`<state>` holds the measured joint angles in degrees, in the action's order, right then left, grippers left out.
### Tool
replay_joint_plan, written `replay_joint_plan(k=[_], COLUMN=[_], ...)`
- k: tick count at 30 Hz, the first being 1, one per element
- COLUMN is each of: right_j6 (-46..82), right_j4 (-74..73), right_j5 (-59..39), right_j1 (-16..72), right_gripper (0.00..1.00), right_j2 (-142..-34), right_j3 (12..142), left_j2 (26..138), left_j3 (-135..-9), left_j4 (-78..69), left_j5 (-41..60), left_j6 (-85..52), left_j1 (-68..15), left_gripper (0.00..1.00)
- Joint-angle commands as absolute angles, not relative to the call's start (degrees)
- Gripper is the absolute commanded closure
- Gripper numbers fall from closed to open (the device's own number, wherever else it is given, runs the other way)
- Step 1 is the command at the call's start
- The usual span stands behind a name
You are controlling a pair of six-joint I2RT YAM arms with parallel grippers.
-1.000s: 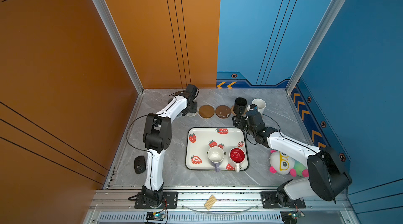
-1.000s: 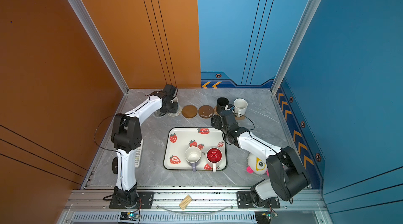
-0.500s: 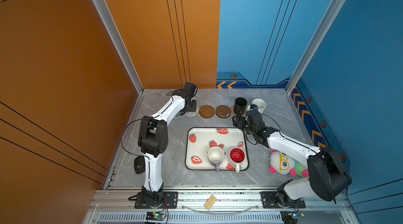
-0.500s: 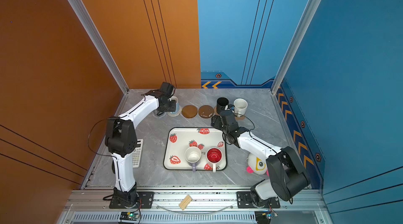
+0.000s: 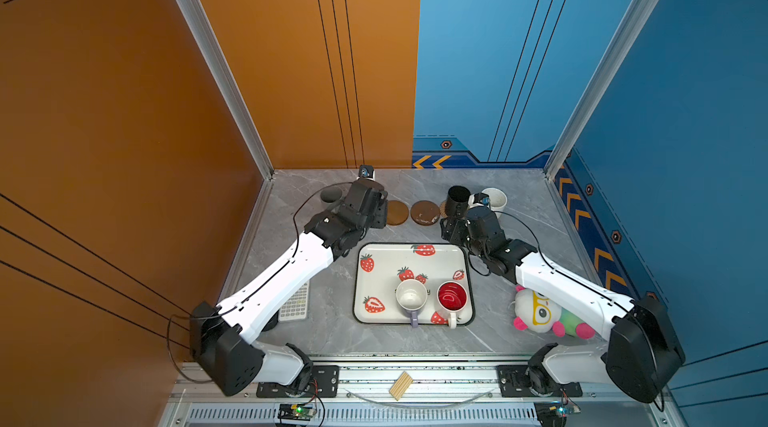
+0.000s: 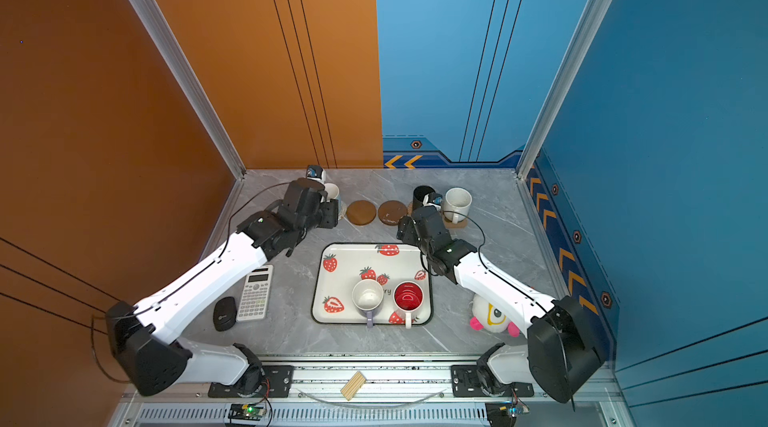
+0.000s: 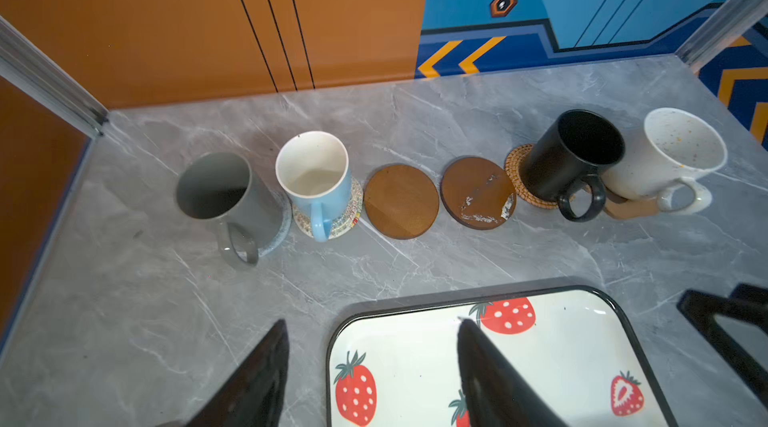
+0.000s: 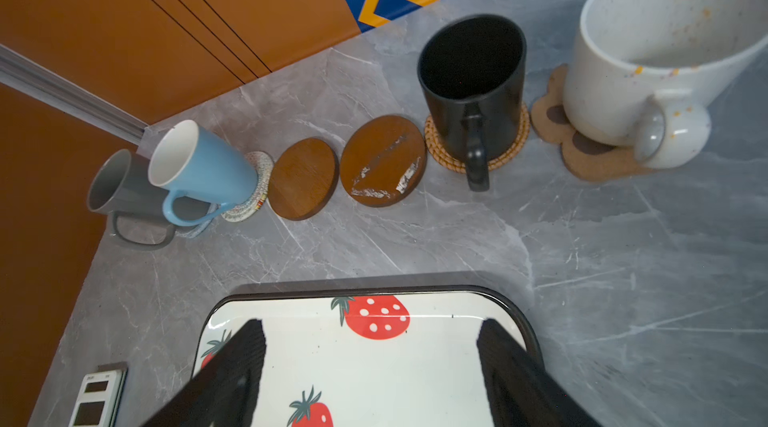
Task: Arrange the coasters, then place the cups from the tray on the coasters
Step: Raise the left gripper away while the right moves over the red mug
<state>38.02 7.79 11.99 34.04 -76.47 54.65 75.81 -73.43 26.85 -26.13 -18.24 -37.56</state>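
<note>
Next, my right gripper will go to the near-side handle point(image 5: 453, 321) of the red-inside cup on the tray and close there.
Along the back stand a grey cup point(image 7: 224, 192) on a grey coaster point(image 7: 284, 223), a blue cup point(image 7: 316, 175) on a cream coaster point(image 7: 347, 213), two bare wooden coasters point(image 7: 401, 200) point(image 7: 478, 192), a black cup point(image 7: 573, 154) on a rattan coaster point(image 7: 515, 171), and a speckled cup point(image 7: 673, 154) on a paw coaster point(image 7: 631, 208). The tray point(image 5: 386, 256) holds a lilac cup point(image 5: 411, 297) and a red-inside cup point(image 5: 452, 296). My left gripper point(image 7: 370, 346) is open and empty, back from the blue cup. My right gripper point(image 8: 370, 346) hangs open over the tray's far edge.
A calculator point(image 6: 255, 292) and a black mouse point(image 6: 224, 312) lie front left under my left arm. A plush toy point(image 5: 540, 312) sits front right beside my right arm. Walls close in the back and both sides.
My left gripper has opened wider and drawn back from the blue cup, which stays on the cream coaster. The left arm has risen. The right arm has moved slightly, its elbow shifting outward and toward the front.
</note>
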Motion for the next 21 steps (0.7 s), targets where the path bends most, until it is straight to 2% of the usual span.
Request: replay_joint_plan(k=[1, 8, 13, 21], right_j6=[35.0, 35.1, 34.5, 43.3], right_j4=[14.8, 22.0, 31.9, 40.9], right_j5=[16.2, 19.2, 23.3, 28.3], right_j1=[35.4, 41.2, 47.8, 58.8], right_gripper=[0.21, 0.22, 0.23, 0.27], right_j2=[-73.0, -66.7, -62.5, -55.3], right_j3=[57.4, 58.2, 61.0, 57.9], left_j2=[70.3, 60.9, 57.8, 55.9], left_j3=[-67.3, -57.6, -55.6, -54.2], left_j4=[20.2, 13.8, 13.9, 13.9], left_j5=[-34.0, -30.8, -30.8, -28.9], left_j6=[-18.0, -20.3, -20.4, -21.6], left_j1=[-39.4, -40.8, -41.2, -41.4], left_gripper=[0.32, 0.3, 0.3, 0.29])
